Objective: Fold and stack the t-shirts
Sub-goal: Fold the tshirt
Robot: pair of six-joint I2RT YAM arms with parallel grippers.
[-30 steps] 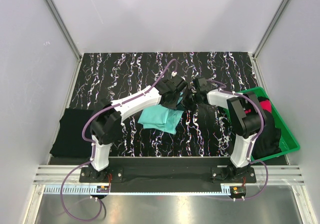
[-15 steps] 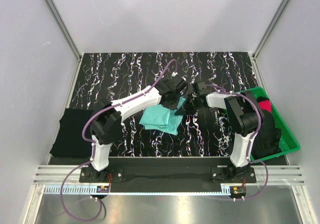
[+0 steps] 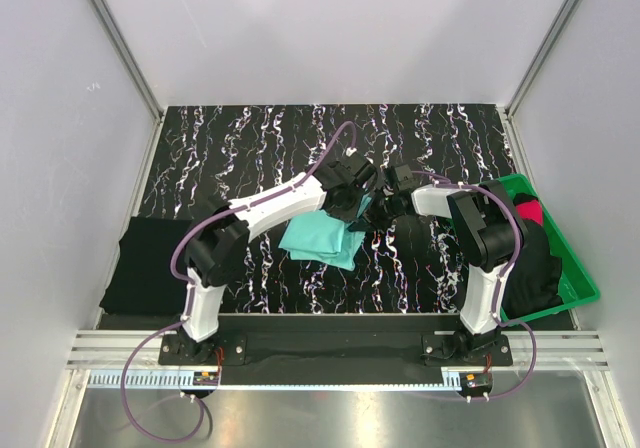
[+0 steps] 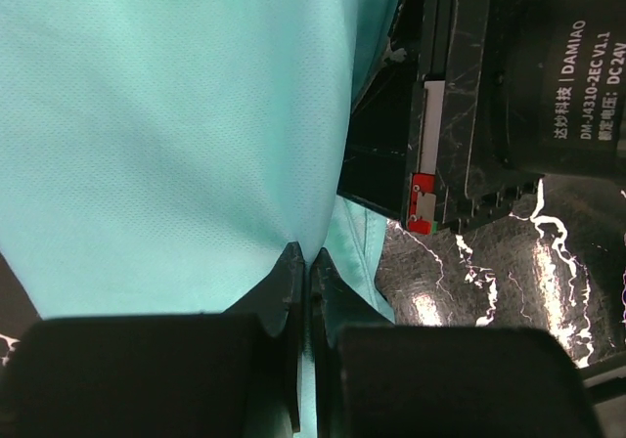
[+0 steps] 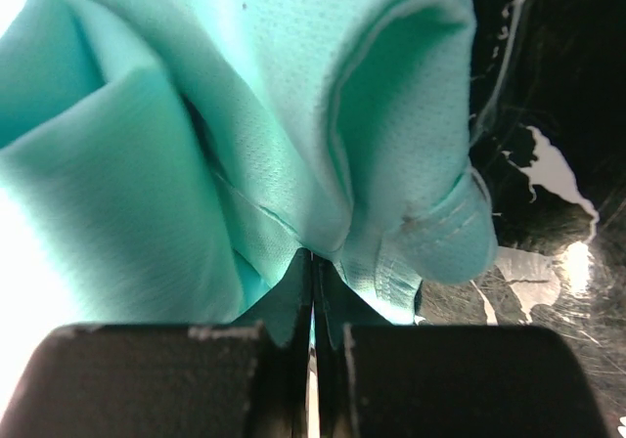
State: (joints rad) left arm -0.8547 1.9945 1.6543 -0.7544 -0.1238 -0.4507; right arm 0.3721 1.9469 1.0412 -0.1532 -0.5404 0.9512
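Note:
The turquoise-mint t-shirt's top layer leaves some lower layer uncovered, so my left gripper should pull the top layer's near corner (image 3: 335, 258) across.
The turquoise-mint t-shirt (image 3: 322, 240) lies partly folded on the marbled mat (image 3: 250, 148) in the middle. My left gripper (image 3: 352, 206) is shut on its cloth (image 4: 176, 115) at the far right edge. My right gripper (image 3: 376, 208) is shut on a bunched fold of the same shirt (image 5: 245, 145), close beside the left one. A folded black t-shirt (image 3: 150, 265) lies at the mat's left edge. More black shirts (image 3: 535, 268) and a red-pink one (image 3: 530, 211) sit in the green tray (image 3: 580, 283).
The green tray stands at the right edge of the mat. The right arm's wrist body (image 4: 548, 76) is very near the left gripper. White walls enclose the mat on three sides.
The left gripper has shifted slightly right and the right one left and to the front, nearer each other with the mint shirt's edge. The shirt's fold has tightened a little toward the left.

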